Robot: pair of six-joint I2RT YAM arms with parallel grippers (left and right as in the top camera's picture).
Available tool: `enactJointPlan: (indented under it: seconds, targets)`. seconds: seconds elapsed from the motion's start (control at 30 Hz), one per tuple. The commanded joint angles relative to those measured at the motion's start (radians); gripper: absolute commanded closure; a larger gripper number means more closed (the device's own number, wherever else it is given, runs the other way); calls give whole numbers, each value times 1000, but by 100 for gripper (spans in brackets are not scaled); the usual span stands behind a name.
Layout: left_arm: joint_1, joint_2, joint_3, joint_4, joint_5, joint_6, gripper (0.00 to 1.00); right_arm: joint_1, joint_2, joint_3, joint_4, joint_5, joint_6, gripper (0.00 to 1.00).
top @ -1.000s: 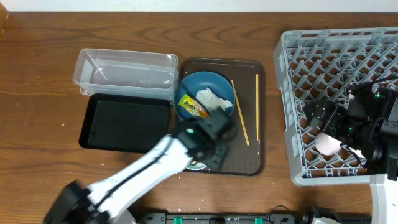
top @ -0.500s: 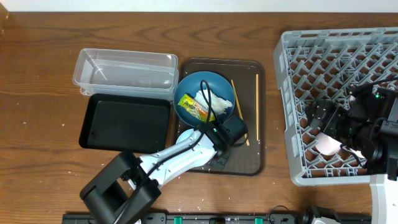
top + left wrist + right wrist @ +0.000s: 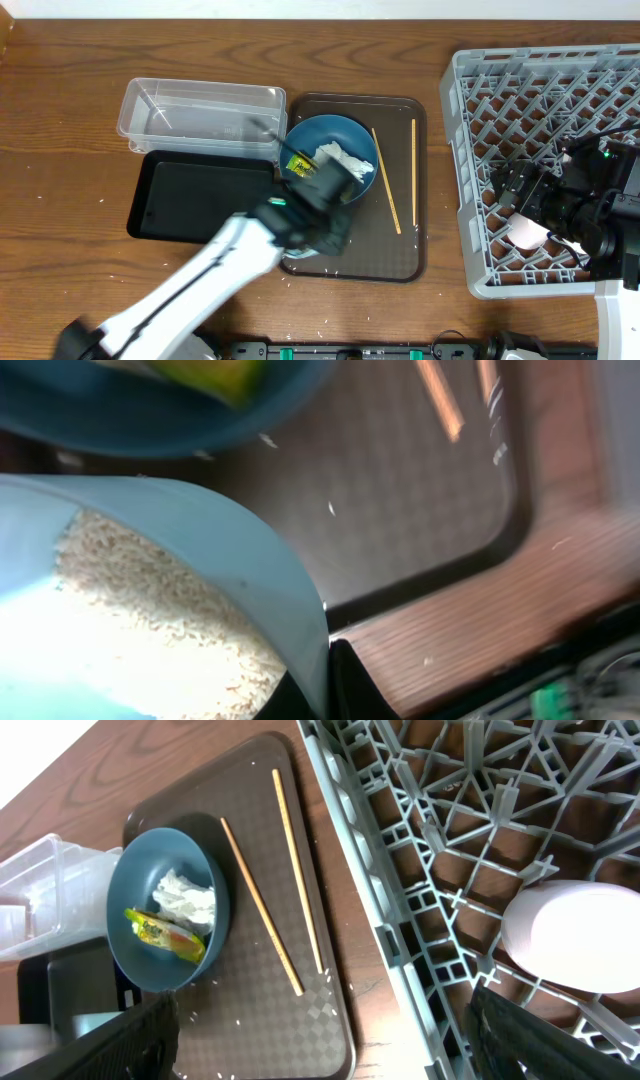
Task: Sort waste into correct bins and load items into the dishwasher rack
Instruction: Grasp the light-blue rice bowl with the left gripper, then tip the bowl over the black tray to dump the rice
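Note:
Next, my left gripper needs to tip the rice from the light-blue bowl into the black tray, and only then will it let go of the bowl on the brown tray's near corner (image 3: 310,239), just below the dark-blue bowl.
My left gripper (image 3: 328,682) is shut on the rim of the light-blue bowl (image 3: 215,550), which holds white rice (image 3: 150,610). In the overhead view this gripper (image 3: 318,222) is over the brown tray's near left part and hides the bowl. The dark-blue bowl (image 3: 332,152) holds the yellow-green wrapper (image 3: 303,166) and the white tissue (image 3: 345,160). Two chopsticks (image 3: 386,180) lie on the tray to its right. My right gripper (image 3: 325,1020) stands open over the grey rack (image 3: 545,110), beside a pink cup (image 3: 580,935) that lies in it.
The clear tub (image 3: 200,112) and the black tray (image 3: 200,196) sit left of the brown serving tray (image 3: 405,255). Loose rice grains (image 3: 240,1012) are scattered on the serving tray. The rack's raised wall (image 3: 350,850) runs close to the tray's right edge.
My left gripper has shut on the light-blue bowl's rim, and the left arm has swung leftward over the tray. The right arm has not moved.

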Motion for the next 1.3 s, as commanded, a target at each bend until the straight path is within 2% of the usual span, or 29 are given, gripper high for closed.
enactJointPlan:
  seconds: [0.0, 0.13, 0.23, 0.53, 0.8, 0.97, 1.27]
  targets:
    - [179, -90, 22, -16, 198, 79, 94, 17, 0, 12, -2, 3, 11, 11]
    - [448, -105, 20, -17, 491, 186, 94, 17, 0, 12, -5, 3, 11, 12]
    - [616, -73, 7, -21, 648, 249, 94, 17, 0, 12, -5, 2, 11, 11]
    - [946, 135, -43, -51, 1134, 441, 94, 17, 0, 12, -6, 2, 11, 12]
    - [1107, 341, -43, -73, 1365, 558, 94, 17, 0, 12, -10, 2, 11, 11]
    - [1127, 419, -43, -96, 1374, 550, 94, 17, 0, 12, -10, 3, 11, 11]
    - [1127, 424, -43, -96, 1374, 585, 94, 17, 0, 12, -10, 3, 11, 11]
